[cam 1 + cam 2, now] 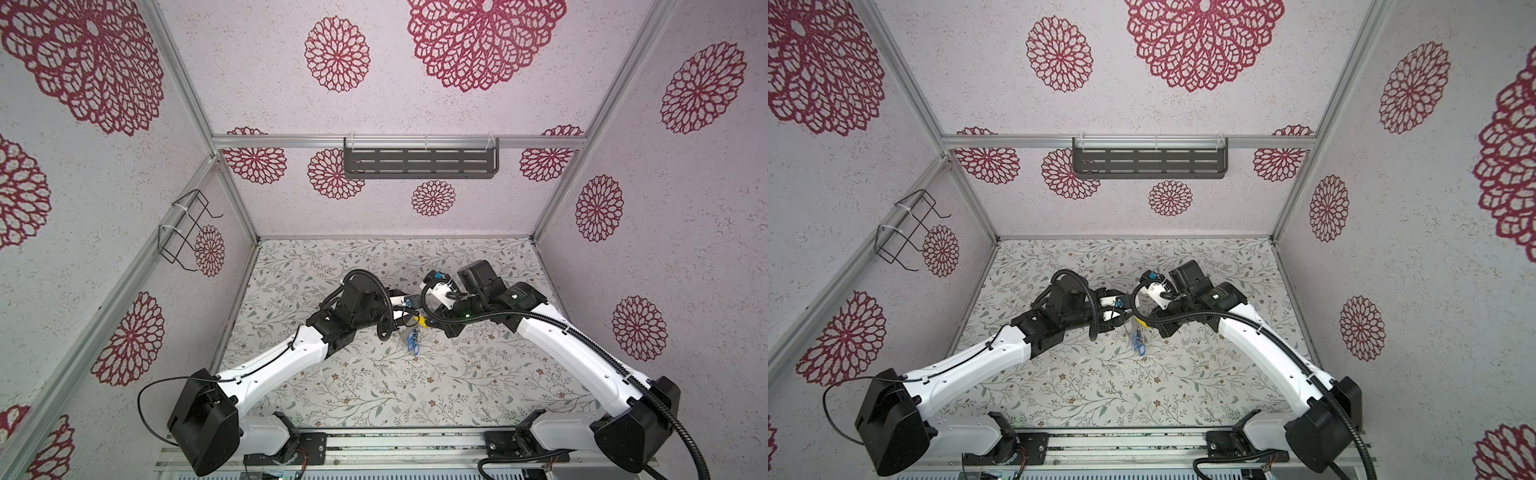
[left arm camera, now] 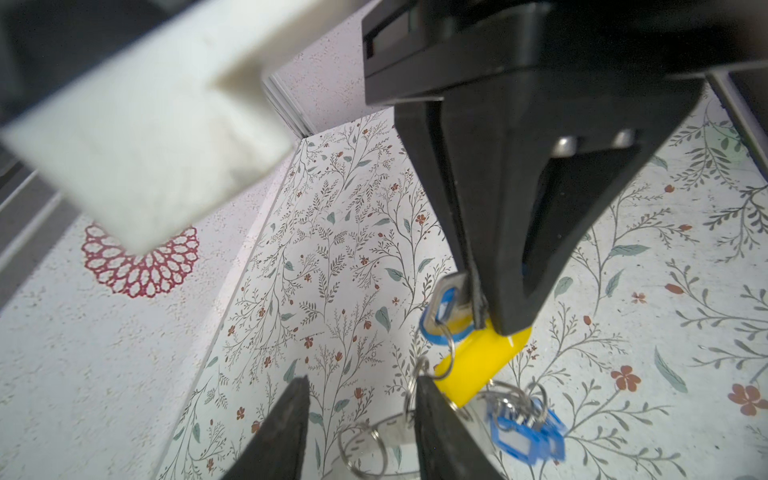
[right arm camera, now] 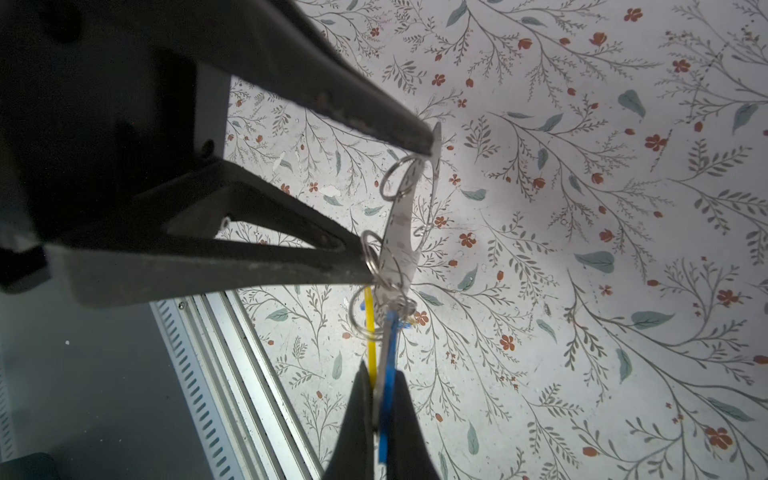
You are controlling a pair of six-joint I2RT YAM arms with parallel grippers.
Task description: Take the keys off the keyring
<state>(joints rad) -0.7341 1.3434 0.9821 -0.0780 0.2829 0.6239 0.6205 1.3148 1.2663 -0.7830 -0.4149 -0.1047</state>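
The robot's right gripper pinches the yellow tag alongside a blue tag, so the left gripper needs to take the yellow tag alone [image 2: 484, 360] before the right gripper opens.
The keyring [image 3: 401, 224], a flat grey band with small holes, hangs above the floral table between both grippers. My right gripper [image 3: 380, 399] is shut on its lower part, with a yellow key tag [image 2: 478, 361] and a blue one [image 3: 388, 386] pinched alongside. More blue key tags [image 2: 523, 432] dangle on small silver loops. My left gripper [image 2: 361, 415] is open, one fingertip at each end of the band, which runs between the fingers. In both top views the grippers meet mid-table, with the yellow tag [image 1: 422, 321] and the blue tags [image 1: 1138, 343] just below them.
A grey slotted shelf [image 1: 419, 162] hangs on the back wall and a black wire rack [image 1: 187, 232] on the left wall. A metal rail [image 1: 407, 444] runs along the table's front edge between the arm bases.
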